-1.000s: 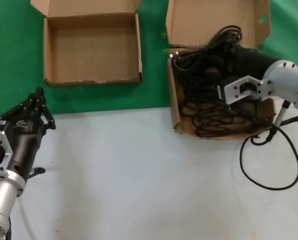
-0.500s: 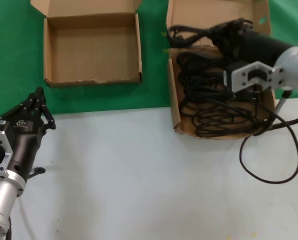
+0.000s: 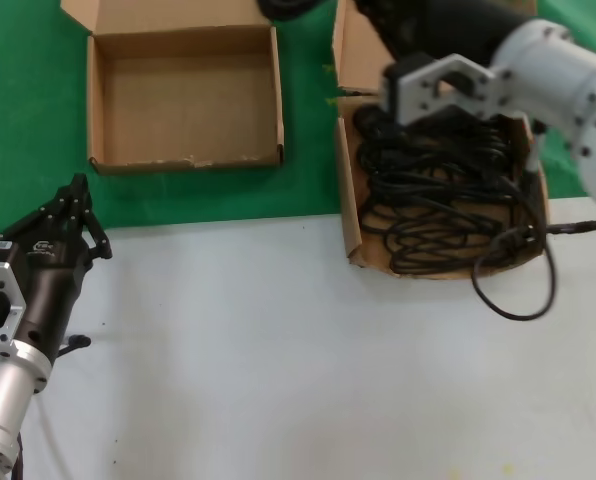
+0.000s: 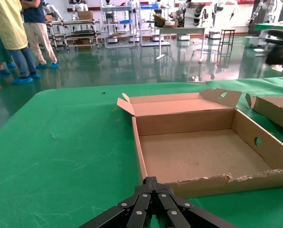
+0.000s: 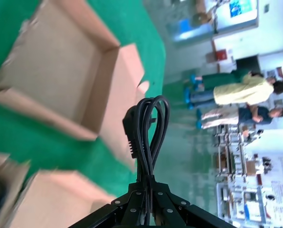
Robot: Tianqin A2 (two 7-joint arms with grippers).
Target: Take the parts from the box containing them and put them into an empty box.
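My right gripper has the black power cord bundle. It will let go of it near the middle of the smaller empty carton's bottom (image 3: 196, 86) (image 5: 63, 74).
My right gripper (image 5: 148, 184) is shut on one black power cord bundle (image 5: 148, 130), which hangs in the air with its plug showing. In the head view the right arm (image 3: 458, 75) reaches over the larger carton (image 3: 348, 215). The end of the held bundle (image 3: 290, 8) shows at the top edge, just beyond the far right corner of the smaller empty carton (image 3: 183, 158). Several more black cords (image 3: 438, 200) lie tangled in the larger carton. The smaller carton also shows in the right wrist view (image 5: 61, 61) and the left wrist view (image 4: 222, 179). My left gripper (image 3: 75, 200) is shut and empty, parked at the near left.
The smaller carton stands on a green mat (image 3: 18, 120), the larger one partly on the mat and partly on the white table top (image 3: 278, 350) nearer me. A thin black robot cable (image 3: 513, 295) loops onto the white top in front of the larger carton. People and racks stand far behind.
My right gripper has lifted the cord bundle out of the larger carton and carried it farther away and to the left, toward the smaller carton. The left arm has not moved.
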